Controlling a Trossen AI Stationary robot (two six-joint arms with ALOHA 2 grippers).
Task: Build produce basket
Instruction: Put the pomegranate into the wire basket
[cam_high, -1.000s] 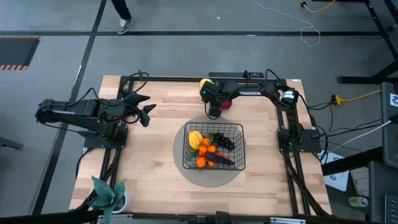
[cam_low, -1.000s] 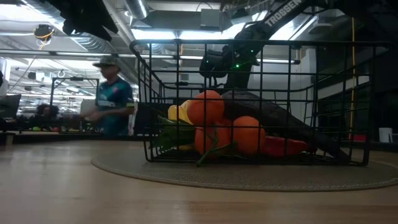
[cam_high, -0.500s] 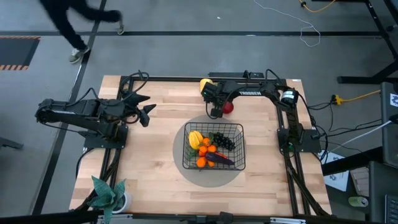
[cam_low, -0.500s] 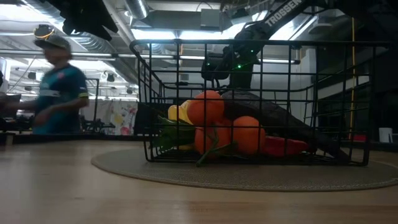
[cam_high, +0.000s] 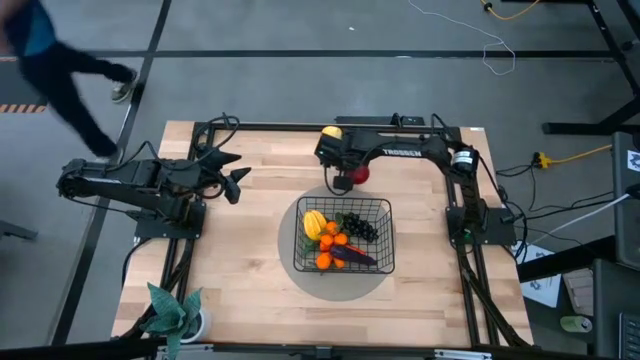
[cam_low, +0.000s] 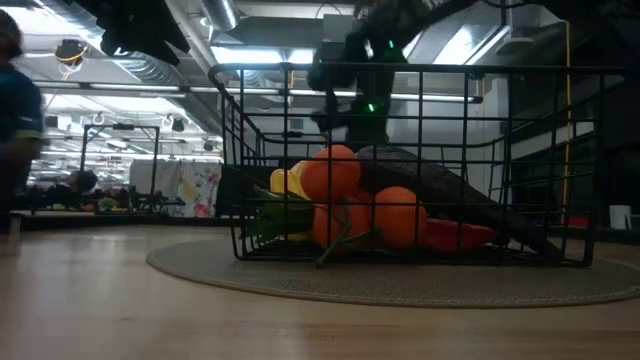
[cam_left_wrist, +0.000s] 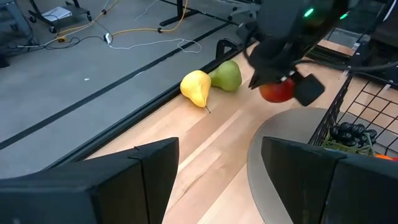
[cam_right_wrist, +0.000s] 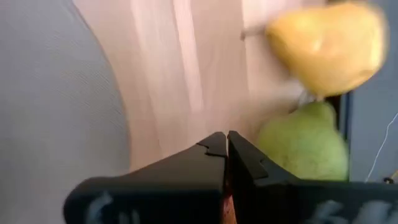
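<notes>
The pomegranate will slip from my closed right gripper and come to rest outside the basket, against its far side (cam_high: 308, 199), just behind the yellow ridged fruit.
My right gripper (cam_high: 347, 178) is at the far middle of the table, behind the black wire basket (cam_high: 343, 202), and is shut on a red pomegranate (cam_high: 359, 174). A yellow pear (cam_left_wrist: 196, 88) and a green pear (cam_left_wrist: 227, 75) lie side by side on the wood at the far edge, just beyond it. The basket stands on a round grey mat (cam_high: 312, 285) and holds a yellow ridged fruit (cam_high: 314, 222), oranges (cam_high: 331, 241), dark grapes (cam_high: 361, 226) and an eggplant (cam_high: 357, 257). My left gripper (cam_high: 233, 172) waits open at the table's left. My right gripper has the red pomegranate (cam_left_wrist: 277, 93) from above, its fingers (cam_right_wrist: 211, 155) pointing down and closed together. Only a sliver of red (cam_right_wrist: 226, 209) shows between them, and the fingers hide which part they hold. In the left wrist view the pomegranate hangs under the gripper, seemingly clear of the table.
A green potted plant (cam_high: 176, 310) stands at the near left corner. Bare wood lies between the mat and my left arm. A person (cam_high: 55, 60) walks on the floor beyond the table's far left.
My right gripper has lost the red pomegranate, shut empty and risen, shifting a little toward the table's left. The person has walked away toward the left.
</notes>
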